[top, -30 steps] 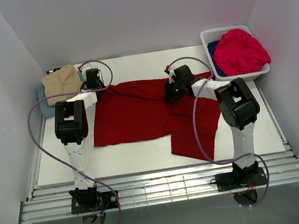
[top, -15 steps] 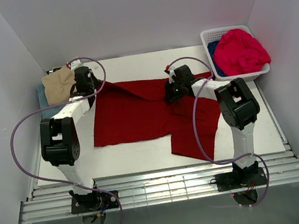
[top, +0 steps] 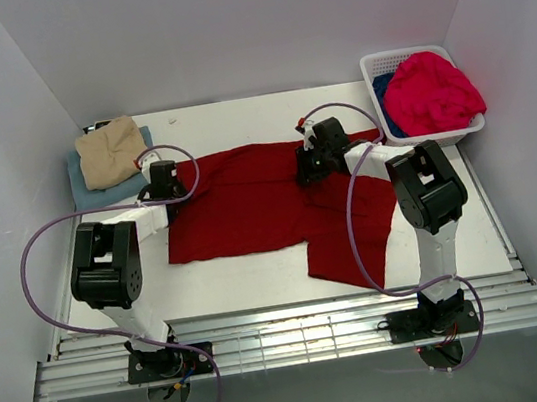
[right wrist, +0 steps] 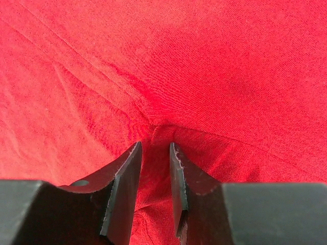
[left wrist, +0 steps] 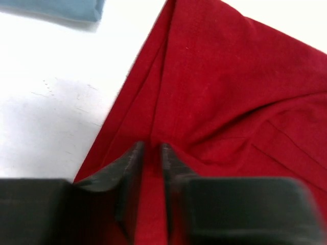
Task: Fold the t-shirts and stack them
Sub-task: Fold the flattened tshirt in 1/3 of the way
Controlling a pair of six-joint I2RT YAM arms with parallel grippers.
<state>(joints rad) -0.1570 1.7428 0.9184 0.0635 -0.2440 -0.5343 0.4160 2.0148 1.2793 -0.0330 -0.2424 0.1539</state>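
Observation:
The dark red t-shirt's side layers lie uneven and bunch at my left gripper, so next I open it and pinch closer to the t-shirt's back corner [top: 183, 163].
A dark red t-shirt [top: 249, 204] lies spread on the white table, one sleeve hanging toward the front. My left gripper [top: 163, 184] is low at its left edge. In the left wrist view [left wrist: 151, 148] its jaws stand narrowly apart, and a fold of the red cloth [left wrist: 230, 92] runs between them. My right gripper [top: 310, 166] presses on the shirt's back middle. In the right wrist view [right wrist: 155, 148] it is part open on puckered red fabric [right wrist: 204, 61].
A tan t-shirt [top: 112, 152] lies folded on a light blue t-shirt [top: 85, 188] at the back left. The white basket [top: 398, 55] at the back right holds a bright pinkish-red t-shirt [top: 434, 90] and a deep blue t-shirt [top: 387, 102]. Side walls stand close.
My left gripper came from the back left near the tan shirt toward the front, bringing the back corner of the red shirt's hem end down onto the shirt. The right gripper has not moved.

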